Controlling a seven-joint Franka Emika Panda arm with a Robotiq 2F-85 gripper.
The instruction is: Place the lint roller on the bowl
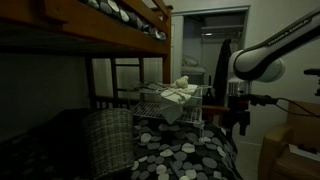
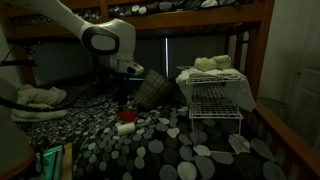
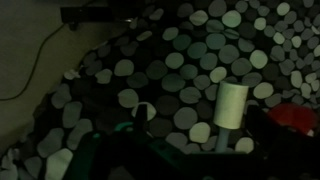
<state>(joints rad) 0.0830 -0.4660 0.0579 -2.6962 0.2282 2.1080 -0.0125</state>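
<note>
My gripper is to close around the lint roller's white roll [image 1: 188, 171] [image 3: 228, 116], toward the end where the roll joins the thin handle.
The lint roller [image 3: 231, 105] lies on the spotted bedspread [image 3: 190, 50], with its white roll pointing away and its thin handle running back under my wrist. My gripper [image 3: 197, 122] is open, with its dark fingers on either side of the roller and apart from it. The red bowl [image 3: 295, 117] sits just right of the roller, partly cut off by the frame edge. In an exterior view the bowl [image 2: 125, 129] is on the bed right below the gripper [image 2: 122, 100]. The gripper [image 1: 238, 122] also shows hanging above the bed.
A white wire rack [image 2: 215, 95] with folded cloths stands on the bed, also seen in an exterior view [image 1: 170, 100]. A woven basket [image 2: 150, 88] leans behind the gripper. The wooden bunk frame [image 1: 110, 45] is overhead. A tan armchair stands beside the bed.
</note>
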